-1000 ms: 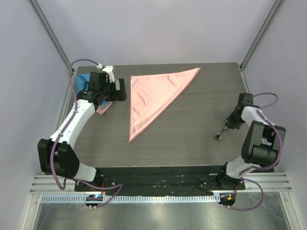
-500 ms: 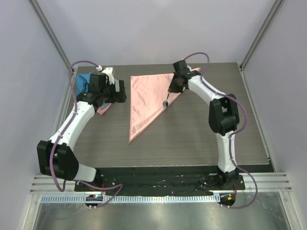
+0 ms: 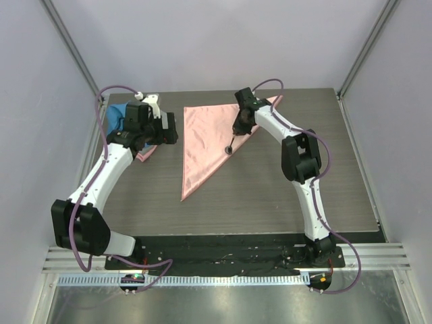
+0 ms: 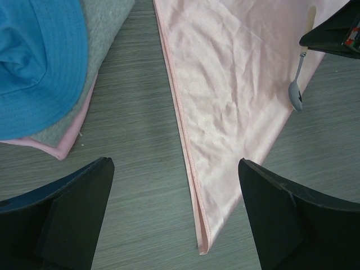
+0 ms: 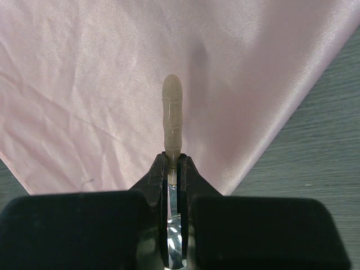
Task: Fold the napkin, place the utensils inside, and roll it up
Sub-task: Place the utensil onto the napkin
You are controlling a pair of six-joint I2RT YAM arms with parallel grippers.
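Note:
Next, I release the spoon from my right gripper on the salmon-pink napkin, just inside the middle of its diagonal edge (image 3: 229,140).
The salmon-pink napkin (image 3: 209,135) lies folded into a triangle on the table, its long point toward the near side; it also shows in the left wrist view (image 4: 236,84) and the right wrist view (image 5: 112,84). My right gripper (image 3: 237,127) is shut on the spoon (image 3: 230,145) and holds it over the napkin's right diagonal edge, with the silver bowl (image 4: 295,95) low and the tan handle (image 5: 172,112) sticking out past the jaws. My left gripper (image 3: 169,127) is open and empty, left of the napkin, above its left hem (image 4: 185,146).
A blue cloth (image 3: 120,116) lies on a grey cloth (image 4: 104,22) and a pink one (image 4: 67,149) at the table's far left, under the left wrist. Bare wood table (image 3: 290,182) lies right of and in front of the napkin.
My right arm has swung from the table's right side to over the napkin, carrying the spoon, and has since shifted slightly left. The left arm and napkin have not moved.

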